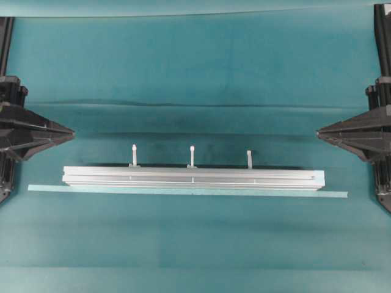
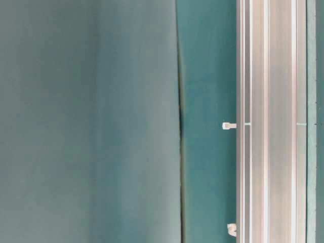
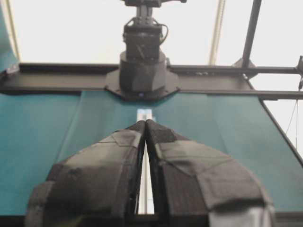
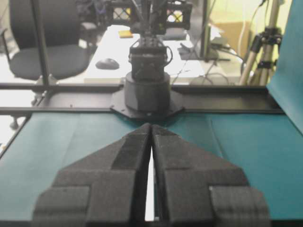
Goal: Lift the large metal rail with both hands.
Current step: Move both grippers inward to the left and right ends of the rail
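Observation:
Next, I need to open my left gripper and move it to the section [image 1: 128, 177] beside its nearest white cable tie, before squeezing the large metal rail across its width.
The large metal rail [image 1: 192, 177] lies flat on the teal cloth, long side running left to right, with three white cable ties standing along its far edge. My left gripper [image 1: 72, 131] hovers off the rail's left end, shut and empty, apart from the rail. My right gripper [image 1: 319, 131] mirrors it off the right end, also shut and empty. In the left wrist view the fingertips of the left gripper [image 3: 145, 122] meet, and the rail [image 3: 144, 114] shows just beyond them. The right wrist view shows the right gripper [image 4: 151, 126] the same way, with a pale sliver of rail [image 4: 149, 198] behind the fingers.
A thin pale tape strip [image 1: 183, 191] lies along the rail's near side and sticks out past both ends. A fold in the cloth [image 1: 195, 105] runs across the table behind the rail. Each wrist view shows the opposite arm's base [image 3: 142, 66] [image 4: 149, 80] at the far table edge.

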Controlling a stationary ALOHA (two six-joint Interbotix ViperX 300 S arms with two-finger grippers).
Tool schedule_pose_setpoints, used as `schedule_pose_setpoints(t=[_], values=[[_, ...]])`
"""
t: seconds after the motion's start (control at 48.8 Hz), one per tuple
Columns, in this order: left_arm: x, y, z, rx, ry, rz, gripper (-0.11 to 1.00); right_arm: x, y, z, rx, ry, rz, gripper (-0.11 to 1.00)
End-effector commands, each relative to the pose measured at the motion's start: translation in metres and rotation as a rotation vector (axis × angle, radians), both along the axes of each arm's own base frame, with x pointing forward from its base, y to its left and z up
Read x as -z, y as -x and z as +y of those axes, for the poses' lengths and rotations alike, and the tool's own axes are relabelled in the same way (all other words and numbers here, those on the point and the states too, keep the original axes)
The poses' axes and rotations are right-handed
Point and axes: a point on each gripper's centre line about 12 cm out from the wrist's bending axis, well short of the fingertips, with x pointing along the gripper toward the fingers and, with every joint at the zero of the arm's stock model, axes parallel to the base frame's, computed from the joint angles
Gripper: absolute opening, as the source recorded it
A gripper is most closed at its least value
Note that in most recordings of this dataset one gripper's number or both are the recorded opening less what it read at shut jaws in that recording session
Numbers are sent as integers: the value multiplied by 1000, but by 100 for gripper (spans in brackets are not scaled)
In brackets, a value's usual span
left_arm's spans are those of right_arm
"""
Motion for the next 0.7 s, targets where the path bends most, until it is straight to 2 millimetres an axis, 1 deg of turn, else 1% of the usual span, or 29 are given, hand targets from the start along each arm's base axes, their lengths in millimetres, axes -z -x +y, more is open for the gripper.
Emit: schedule_pose_setpoints(t=[0.0, 0.041, 0.123, 0.184, 0.307, 0.389, 0.553, 0.676], values=[[-9, -8, -3, 22, 64, 0, 14, -2, -3, 1, -7, -21, -3, 11], [-10, -9, -4, 27, 96, 1, 13, -4, -3, 0, -3, -68, 0, 10], [-9, -10, -4, 35, 150, 9, 2, -6, -4, -1, 3, -162, 21, 0], [-10, -10, -6, 41, 171, 24, -2, -6, -5, -1, 1, -192, 53, 0], [-11, -16, -8, 41, 168, 125, -2, -6, -7, 0, -3, -211, 142, 0], [-12, -21, -8, 28, 151, 252, -2, -8, -10, 1, -4, -212, 223, 0], [-10, -29, -7, 19, 57, 449, -2, -2, -18, 0, 12, -218, 468, 0], [-4, -36, -7, 27, -18, 554, -2, 8, -27, 0, 18, -222, 652, 0]])
